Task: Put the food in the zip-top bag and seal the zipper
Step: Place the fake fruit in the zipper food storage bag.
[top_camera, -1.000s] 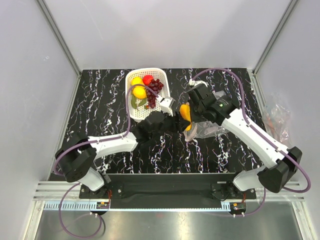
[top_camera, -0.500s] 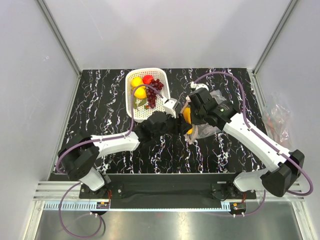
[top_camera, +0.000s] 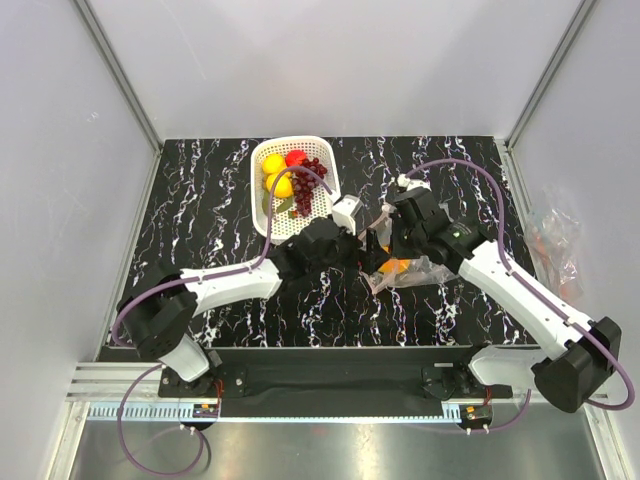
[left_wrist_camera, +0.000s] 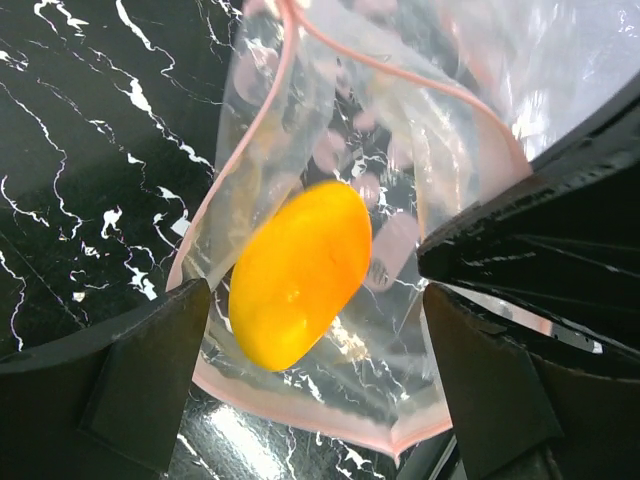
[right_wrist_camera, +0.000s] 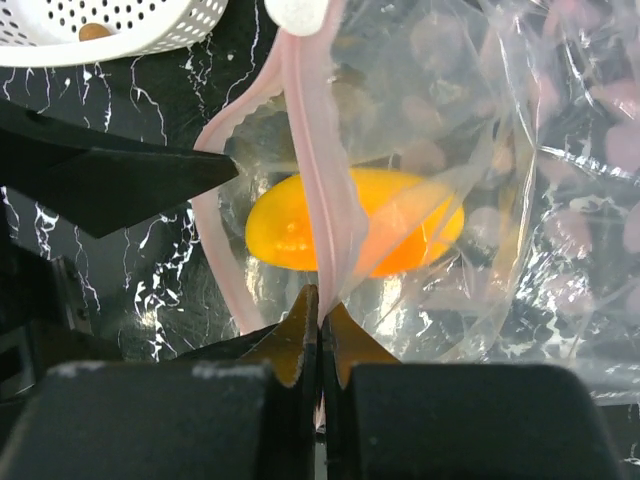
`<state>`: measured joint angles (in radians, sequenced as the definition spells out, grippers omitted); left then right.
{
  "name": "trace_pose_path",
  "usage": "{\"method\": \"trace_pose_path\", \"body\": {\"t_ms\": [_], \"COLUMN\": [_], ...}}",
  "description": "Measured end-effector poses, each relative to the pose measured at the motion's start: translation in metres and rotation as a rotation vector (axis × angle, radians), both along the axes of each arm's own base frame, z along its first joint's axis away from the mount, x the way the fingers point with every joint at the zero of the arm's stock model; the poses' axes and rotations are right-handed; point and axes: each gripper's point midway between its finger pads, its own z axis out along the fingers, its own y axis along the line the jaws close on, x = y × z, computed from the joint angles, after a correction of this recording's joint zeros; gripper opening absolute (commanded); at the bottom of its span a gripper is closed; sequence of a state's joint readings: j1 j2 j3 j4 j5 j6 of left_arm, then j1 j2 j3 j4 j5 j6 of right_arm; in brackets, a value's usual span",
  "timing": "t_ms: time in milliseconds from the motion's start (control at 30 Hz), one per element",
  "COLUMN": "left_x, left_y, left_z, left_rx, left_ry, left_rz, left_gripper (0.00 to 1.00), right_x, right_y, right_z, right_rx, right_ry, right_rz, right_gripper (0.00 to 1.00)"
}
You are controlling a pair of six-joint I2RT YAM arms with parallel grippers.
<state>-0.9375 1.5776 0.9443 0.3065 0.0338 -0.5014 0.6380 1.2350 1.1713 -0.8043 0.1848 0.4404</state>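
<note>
The orange piece of food is just inside the bag's opening, so my left gripper needs to pinch the pink strip's free side [left_wrist_camera: 184,262] and lift the bag together with my right gripper.
The clear zip-top bag [top_camera: 415,268] lies at mid-table, its mouth held open. An orange piece [top_camera: 393,265] sits inside it, seen through the open mouth in the left wrist view [left_wrist_camera: 300,275] and through the plastic in the right wrist view [right_wrist_camera: 400,225]. My right gripper [right_wrist_camera: 320,312] is shut on the pink zipper strip [right_wrist_camera: 312,130] and holds the mouth edge up. My left gripper [left_wrist_camera: 310,395] is open and empty, its fingers [left_wrist_camera: 120,370] on either side of the bag's mouth. Lemons [top_camera: 279,184], a red apple [top_camera: 296,158], grapes [top_camera: 310,180] and a green piece [top_camera: 270,206] lie in the basket.
The white lattice basket [top_camera: 322,148] stands at the back, just left of both grippers; its corner shows in the right wrist view [right_wrist_camera: 120,30]. Crumpled plastic [top_camera: 553,240] lies beyond the right wall. The two grippers [top_camera: 372,244] are close together over the bag's mouth.
The orange piece has left my left gripper and dropped into the bag. My left gripper has opened. My right gripper has shifted right and down with the zipper edge.
</note>
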Motion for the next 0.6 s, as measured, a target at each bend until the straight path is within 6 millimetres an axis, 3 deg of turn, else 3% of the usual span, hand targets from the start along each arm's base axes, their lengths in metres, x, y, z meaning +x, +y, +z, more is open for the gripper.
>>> {"method": "trace_pose_path", "body": {"t_ms": [233,400,500,533,600], "left_x": [-0.003,-0.006,-0.006,-0.005,-0.003], "left_y": [0.005,0.021,0.032,0.035,0.038], "left_z": [0.006,0.038,0.058,0.061,0.061], "left_rx": [0.012,-0.021,-0.044,-0.046,-0.038], "left_ry": [0.01,-0.014,-0.036,-0.038,-0.038], "left_rz": [-0.001,0.01,0.027,0.033,0.045], "left_gripper": [0.89,0.88,0.81,0.76,0.76], "right_x": [0.005,0.006,0.008,0.008,0.009], "right_y": [-0.011,-0.011,-0.01,-0.01,-0.01], "right_z": [-0.009,-0.014,-0.014,-0.013,-0.013], "right_rx": [0.052,0.071,0.083,0.085,0.09], "right_ry": [0.016,0.028,0.025,0.025,0.024], "right_rz": [-0.041,-0.041,-0.04,-0.04,-0.038], "right_gripper": [0.0,0.0,0.0,0.0,0.0]}}
